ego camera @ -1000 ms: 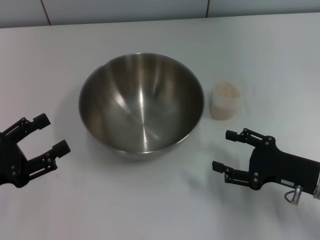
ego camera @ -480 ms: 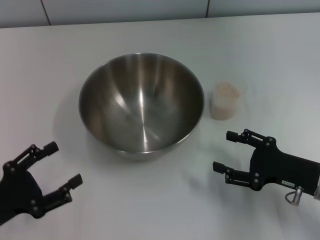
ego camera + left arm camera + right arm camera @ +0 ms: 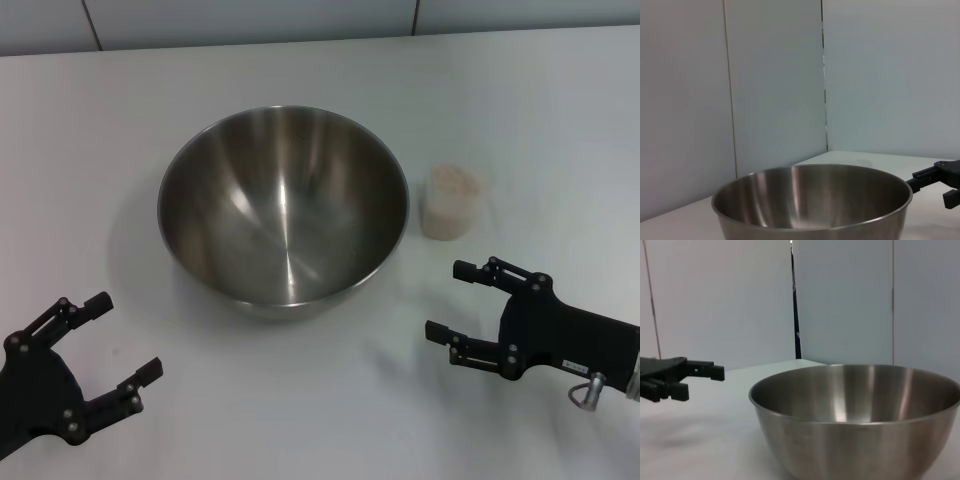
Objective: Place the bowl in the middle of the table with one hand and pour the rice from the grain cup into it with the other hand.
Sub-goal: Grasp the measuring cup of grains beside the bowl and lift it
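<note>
The grain cup's clear handle [image 3: 491,178], on the side of the cup away from the bowl, is the next place my right gripper should go to and close.
The large stainless-steel bowl [image 3: 283,208] stands upright and empty in the middle of the white table [image 3: 300,420]. It also shows in the left wrist view [image 3: 812,200] and the right wrist view [image 3: 860,415]. The small clear grain cup [image 3: 450,202], full of pale rice [image 3: 452,181], stands just right of the bowl. My left gripper [image 3: 105,338] is open and empty at the front left, apart from the bowl. My right gripper [image 3: 447,299] is open and empty at the front right, a little in front of the cup.
A tiled wall runs along the table's far edge [image 3: 300,40]. The left wrist view shows the right gripper [image 3: 940,180] beyond the bowl. The right wrist view shows the left gripper [image 3: 680,377] beside the bowl.
My left gripper has drawn back from the bowl's left side toward the front left corner. The right gripper, bowl and cup have not moved.
</note>
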Controlling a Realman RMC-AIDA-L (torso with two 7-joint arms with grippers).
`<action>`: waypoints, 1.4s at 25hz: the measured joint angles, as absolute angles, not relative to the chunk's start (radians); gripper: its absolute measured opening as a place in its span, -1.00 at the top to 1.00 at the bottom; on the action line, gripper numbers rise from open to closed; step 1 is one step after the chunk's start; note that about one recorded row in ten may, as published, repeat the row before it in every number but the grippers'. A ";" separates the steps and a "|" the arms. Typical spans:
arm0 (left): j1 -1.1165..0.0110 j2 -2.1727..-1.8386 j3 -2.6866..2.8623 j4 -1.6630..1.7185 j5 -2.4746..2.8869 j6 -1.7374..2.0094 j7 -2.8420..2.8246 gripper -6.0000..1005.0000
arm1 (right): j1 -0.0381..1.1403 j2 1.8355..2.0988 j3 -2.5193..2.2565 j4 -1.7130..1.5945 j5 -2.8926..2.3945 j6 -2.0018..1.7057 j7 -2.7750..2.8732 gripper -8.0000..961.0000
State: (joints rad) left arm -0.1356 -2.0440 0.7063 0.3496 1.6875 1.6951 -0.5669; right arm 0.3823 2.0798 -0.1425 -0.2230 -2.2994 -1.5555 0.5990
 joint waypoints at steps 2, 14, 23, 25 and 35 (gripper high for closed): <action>-0.136 -2.043 0.706 0.349 1.687 1.695 -0.566 -0.74 | 0.379 2.080 -0.129 -0.207 -2.298 -1.556 0.597 -0.70; -0.144 -2.039 0.707 0.348 1.680 1.705 -0.577 -0.74 | 0.202 2.090 0.330 0.146 -2.286 -1.452 0.309 -0.70; -0.143 -2.035 0.695 0.348 1.680 1.724 -0.580 -0.74 | 0.182 2.092 0.442 0.232 -2.228 -1.311 0.280 -0.70; -0.140 -2.035 0.686 0.348 1.680 1.727 -0.580 -0.74 | 0.183 2.092 0.442 0.262 -2.170 -1.291 0.197 -0.70; -0.141 -2.034 0.677 0.348 1.680 1.732 -0.580 -0.74 | 0.201 2.092 0.438 0.269 -2.119 -1.263 0.127 -0.70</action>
State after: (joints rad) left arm -0.1408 -2.0339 0.6775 0.3482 1.6796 1.7316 -0.5799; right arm 0.2009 2.0924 0.4384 0.2692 -2.1189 -1.2634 0.1266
